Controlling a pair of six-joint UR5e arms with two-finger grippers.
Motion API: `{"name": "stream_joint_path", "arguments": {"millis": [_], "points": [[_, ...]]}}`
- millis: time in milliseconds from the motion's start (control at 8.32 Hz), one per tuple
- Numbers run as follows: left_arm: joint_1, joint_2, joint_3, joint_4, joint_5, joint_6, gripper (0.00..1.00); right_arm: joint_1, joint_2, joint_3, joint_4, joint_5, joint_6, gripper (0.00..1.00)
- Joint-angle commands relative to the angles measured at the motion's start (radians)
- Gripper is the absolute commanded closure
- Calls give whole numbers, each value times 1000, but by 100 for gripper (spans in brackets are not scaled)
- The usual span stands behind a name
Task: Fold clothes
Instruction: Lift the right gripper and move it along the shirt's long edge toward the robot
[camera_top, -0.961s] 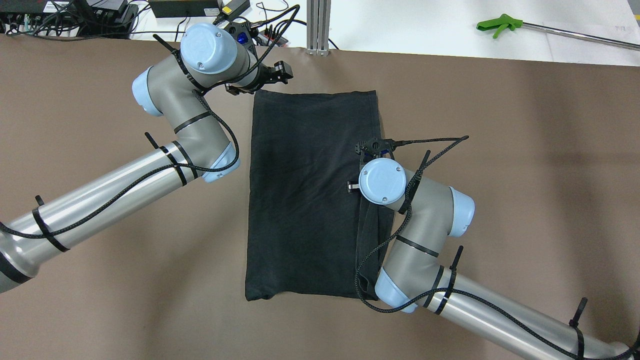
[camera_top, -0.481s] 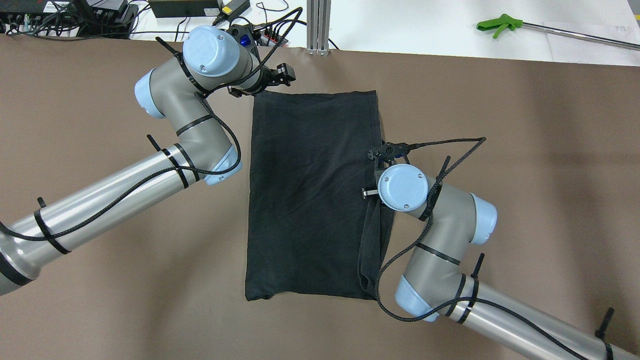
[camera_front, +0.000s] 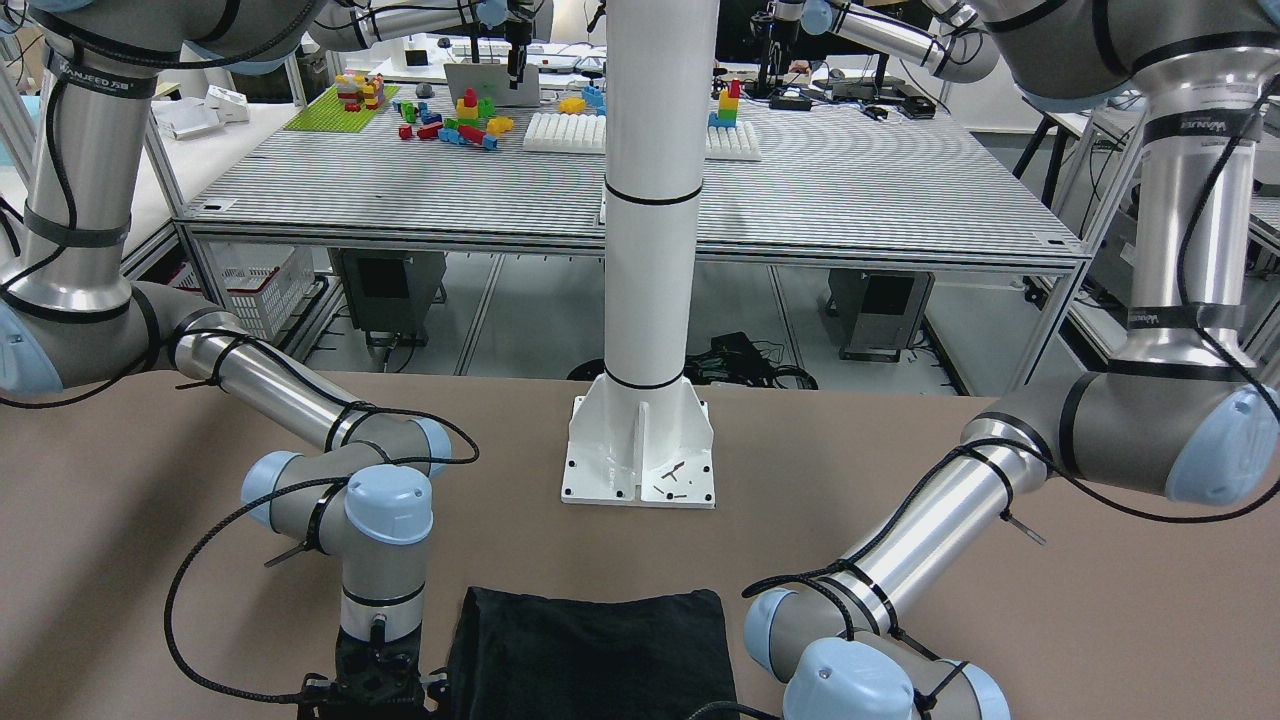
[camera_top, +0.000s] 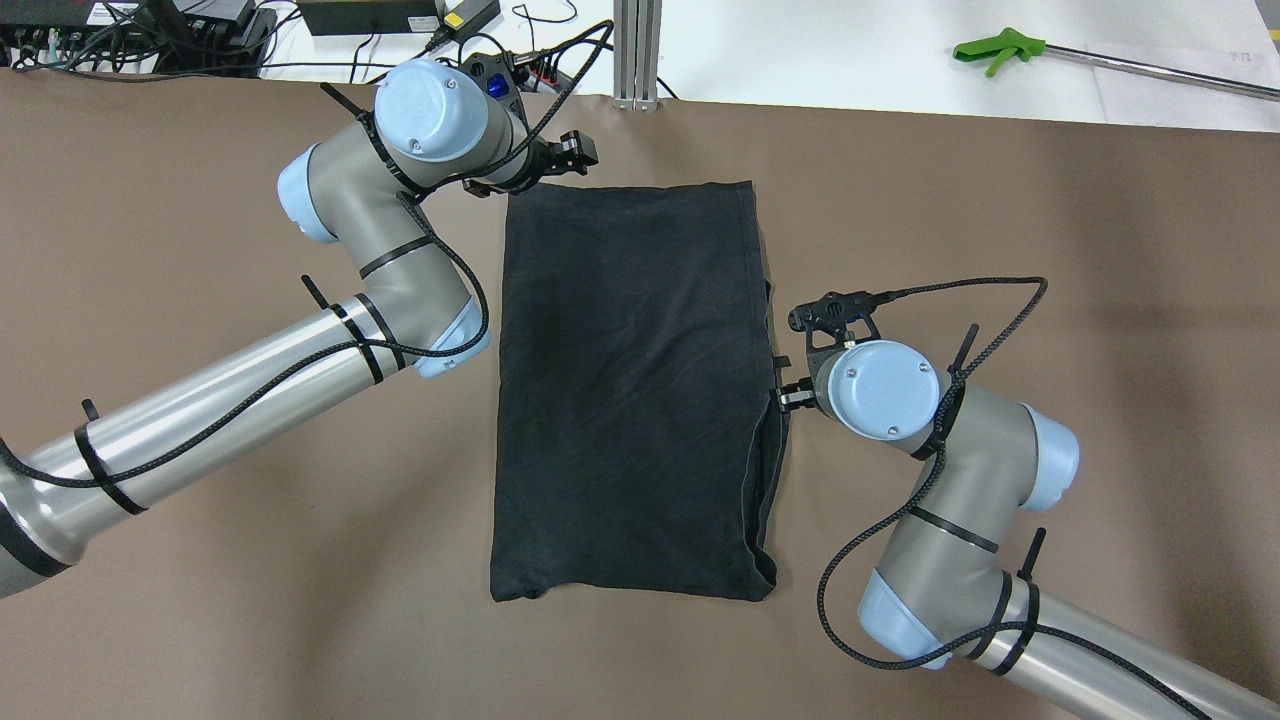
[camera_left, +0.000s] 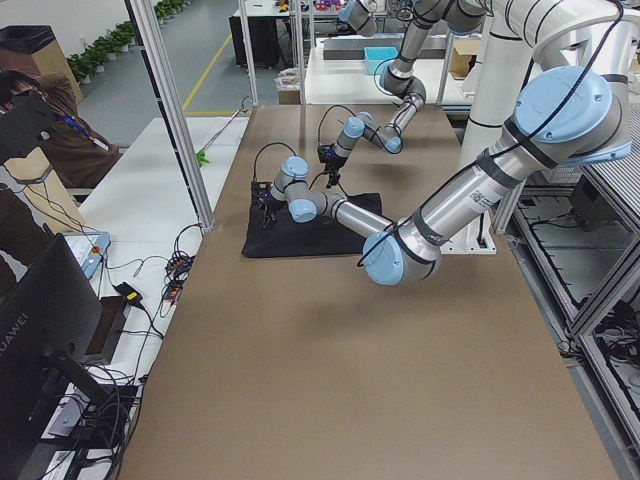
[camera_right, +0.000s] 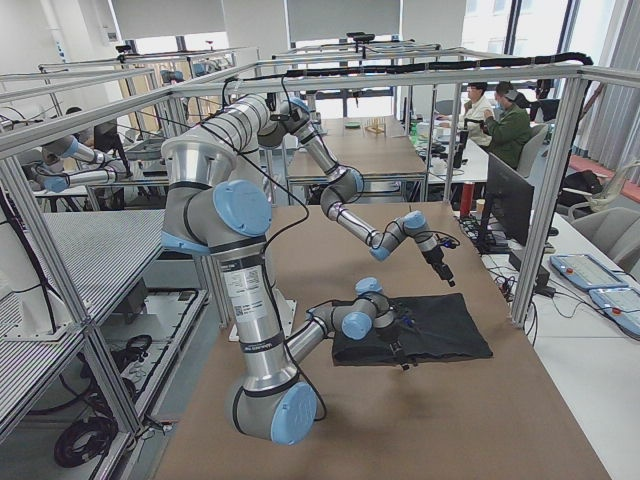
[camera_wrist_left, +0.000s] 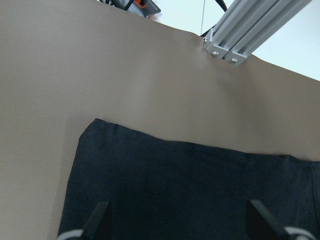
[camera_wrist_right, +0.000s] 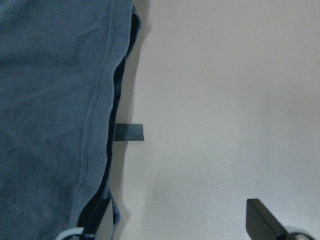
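The black clothes' corner (camera_front: 493, 608) toward the white pillar base, at the end of the hemmed edge beside my right gripper, will be gripped by that gripper as it closes.
The clothes (camera_top: 630, 390) are one plain black piece lying flat as a tall rectangle in the middle of the brown table (camera_top: 1050, 250); the front view shows their near end (camera_front: 590, 650). My left gripper (camera_wrist_left: 180, 217) hovers open over the far left corner of the clothes (camera_wrist_left: 190, 190), holding nothing, and juts out from under its wrist (camera_top: 500, 183) in the overhead view. My right gripper (camera_wrist_right: 170, 222) is open beside the right hemmed edge (camera_wrist_right: 95, 125), mostly over bare table, just off the cloth's right side (camera_top: 788, 397).
A white pillar base (camera_front: 640, 450) is bolted to the table on the robot's side of the cloth. Beyond the far table edge stand an aluminium post (camera_top: 637, 50), cables and boxes (camera_top: 150, 30), and a green-handled tool (camera_top: 1000, 48).
My right arm has slid rightward off the cloth to its right edge, and the right side fold now lies uncovered. The left arm has shifted slightly to the right.
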Motion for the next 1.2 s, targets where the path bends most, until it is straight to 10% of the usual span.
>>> {"name": "stream_joint_path", "arguments": {"millis": [0,360,721,1081], "points": [[2,-1,0,0,2,0,5,27,31,73,42,83,108,6],[-1,-2,0,0,2,0,5,-10,45,44,261,84,298,6],[-8,-1,1,0,4,3,5,-59,46,-179,597,81,357,6],[-11,-2,1,3,11,3,5,-62,36,-201,612,83,423,6]]}}
